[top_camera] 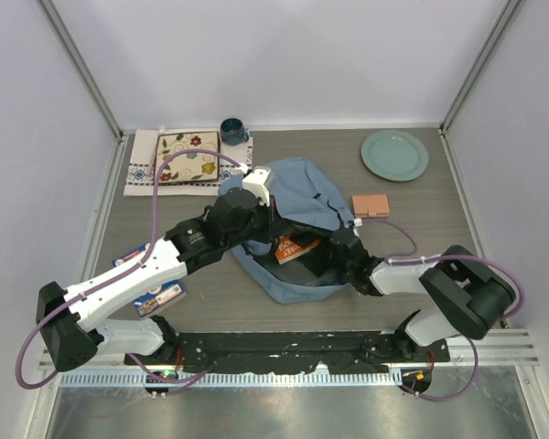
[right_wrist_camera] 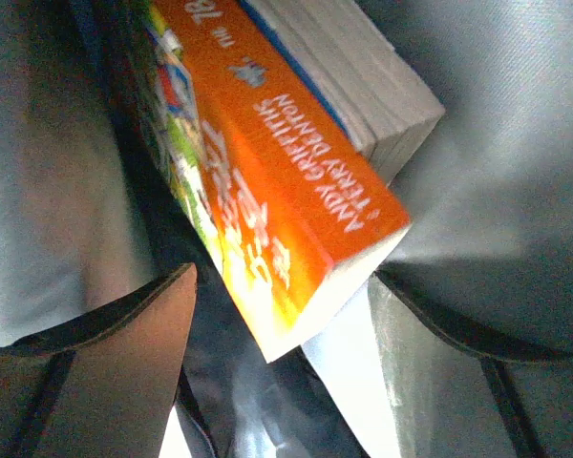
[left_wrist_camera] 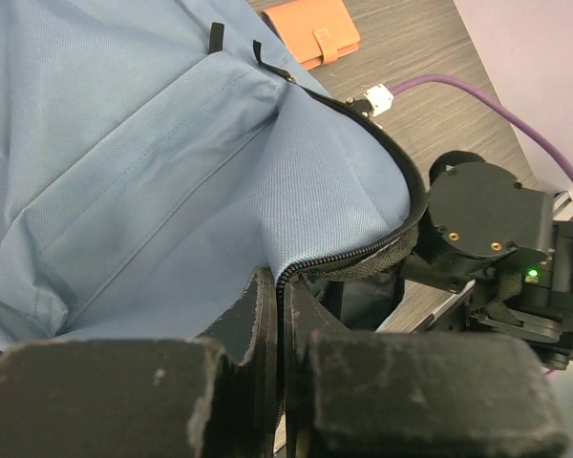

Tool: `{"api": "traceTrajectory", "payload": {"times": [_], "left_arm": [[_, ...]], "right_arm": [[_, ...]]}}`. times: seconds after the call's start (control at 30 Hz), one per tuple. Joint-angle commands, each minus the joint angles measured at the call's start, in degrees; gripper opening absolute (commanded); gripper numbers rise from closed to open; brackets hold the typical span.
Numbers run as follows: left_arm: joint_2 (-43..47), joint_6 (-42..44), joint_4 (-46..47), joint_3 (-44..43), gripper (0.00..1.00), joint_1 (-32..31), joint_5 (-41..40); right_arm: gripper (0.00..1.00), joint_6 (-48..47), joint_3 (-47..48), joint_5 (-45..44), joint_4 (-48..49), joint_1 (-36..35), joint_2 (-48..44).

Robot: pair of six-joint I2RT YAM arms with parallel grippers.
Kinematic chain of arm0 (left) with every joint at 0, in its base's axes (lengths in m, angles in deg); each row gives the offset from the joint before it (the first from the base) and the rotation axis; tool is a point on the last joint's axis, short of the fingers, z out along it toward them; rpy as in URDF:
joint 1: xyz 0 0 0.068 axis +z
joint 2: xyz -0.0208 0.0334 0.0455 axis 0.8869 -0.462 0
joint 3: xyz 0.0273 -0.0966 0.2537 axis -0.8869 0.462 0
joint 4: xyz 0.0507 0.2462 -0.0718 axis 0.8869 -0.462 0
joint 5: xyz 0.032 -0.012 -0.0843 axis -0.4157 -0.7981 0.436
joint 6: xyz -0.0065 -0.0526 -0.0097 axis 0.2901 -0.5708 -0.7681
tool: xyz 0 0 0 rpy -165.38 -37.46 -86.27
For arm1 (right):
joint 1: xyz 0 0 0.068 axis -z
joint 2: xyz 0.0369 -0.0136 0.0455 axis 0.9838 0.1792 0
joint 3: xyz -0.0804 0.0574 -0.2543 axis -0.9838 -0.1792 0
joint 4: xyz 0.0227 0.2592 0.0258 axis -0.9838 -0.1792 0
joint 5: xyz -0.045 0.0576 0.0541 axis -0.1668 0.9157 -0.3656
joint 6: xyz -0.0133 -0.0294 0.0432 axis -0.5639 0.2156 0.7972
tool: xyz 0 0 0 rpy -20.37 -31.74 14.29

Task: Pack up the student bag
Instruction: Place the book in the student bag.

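Observation:
Next, my left gripper should release the zipper edge of the bag, letting it fall across the opening of the bag towards the bag's front rim [top_camera: 302,277].
The student bag [top_camera: 302,197], a dusty-blue backpack, lies in the middle of the table with its mouth toward the arms. My left gripper [left_wrist_camera: 282,281] is shut on the bag's zipper edge [left_wrist_camera: 363,253] and holds the flap up; in the top view this gripper [top_camera: 273,212] sits over the opening. An orange book [right_wrist_camera: 286,181] with white page edges lies inside the bag [right_wrist_camera: 497,162]. My right gripper [right_wrist_camera: 285,277] is in the mouth, open, its fingers on either side of the book's lower corner with a gap on the left. From above, the book [top_camera: 297,249] shows beside the right gripper [top_camera: 337,249].
A second book [top_camera: 156,291] lies partly under the left arm at the left. An orange wallet-like notebook [top_camera: 371,205] sits right of the bag. A green plate [top_camera: 395,155] is at the back right. A dark mug [top_camera: 233,131] and a flowered book on a cloth [top_camera: 185,157] are at the back left.

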Motion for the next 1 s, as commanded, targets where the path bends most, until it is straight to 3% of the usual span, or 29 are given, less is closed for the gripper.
{"api": "traceTrajectory", "payload": {"times": [0.0, 0.17, 0.23, 0.27, 0.33, 0.37, 0.5, 0.87, 0.97], "left_arm": [[2.1, 0.3, 3.8, -0.6, 0.00, -0.3, -0.6], [2.1, 0.4, 3.5, -0.4, 0.00, -0.2, -1.3], [2.3, 0.2, 3.8, 0.0, 0.00, -0.2, -1.4], [2.3, 0.0, 4.1, 0.3, 0.00, -0.2, -1.2], [2.3, -0.4, 4.5, 0.6, 0.00, -0.2, -1.3], [2.3, -0.6, 4.6, 0.8, 0.00, -0.2, -1.2], [1.6, -0.9, 5.2, 0.4, 0.00, -0.2, -0.4], [0.8, -1.5, 4.4, 0.5, 0.00, -0.3, 1.0], [0.6, -1.4, 4.1, 0.8, 0.00, -0.2, 1.0]], "right_arm": [[0.79, -5.3, -1.1, 0.9, -10.1, -0.1, -7.3], [0.81, -8.1, -2.7, -3.7, -22.0, -0.6, -21.3], [0.75, -7.8, -4.1, -4.9, -24.2, -0.6, -25.4], [0.70, -7.7, -4.6, -5.7, -24.6, -0.7, -26.9], [0.49, -6.9, -6.1, -6.0, -24.3, -0.7, -30.4], [0.33, -6.7, -6.3, -6.2, -24.0, -0.9, -30.9], [0.08, -6.1, -6.5, -5.2, -22.9, -1.2, -27.9], [0.05, -6.7, 1.5, -2.9, -4.0, -1.3, -9.6], [0.05, -8.5, 7.2, -2.9, -4.8, -1.3, -5.0]]}}
